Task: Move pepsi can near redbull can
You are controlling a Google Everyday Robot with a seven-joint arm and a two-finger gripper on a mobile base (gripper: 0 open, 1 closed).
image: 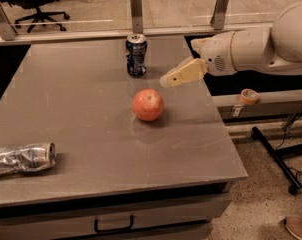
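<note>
The robot's gripper needs to next move to the upright pepsi can and close around the middle of the can's body (pixel 136 57), below its silver top.
The pepsi can (pixel 136 54), dark blue with a silver top, stands upright at the back middle of the grey table (pixel 91 114). The redbull can (pixel 22 158), silver and crumpled, lies on its side at the table's front left edge. My gripper (pixel 167 80), tan, on a white arm coming in from the right, hovers above the table just right of the pepsi can and a little in front of it, apart from it. It holds nothing that I can see.
A red apple (pixel 148 105) sits mid-table, in front of the pepsi can and below the gripper. A glass rail with metal posts (pixel 136 4) runs behind the table. A tape roll (pixel 249 96) and a black stand base (pixel 276 156) are to the right of the table.
</note>
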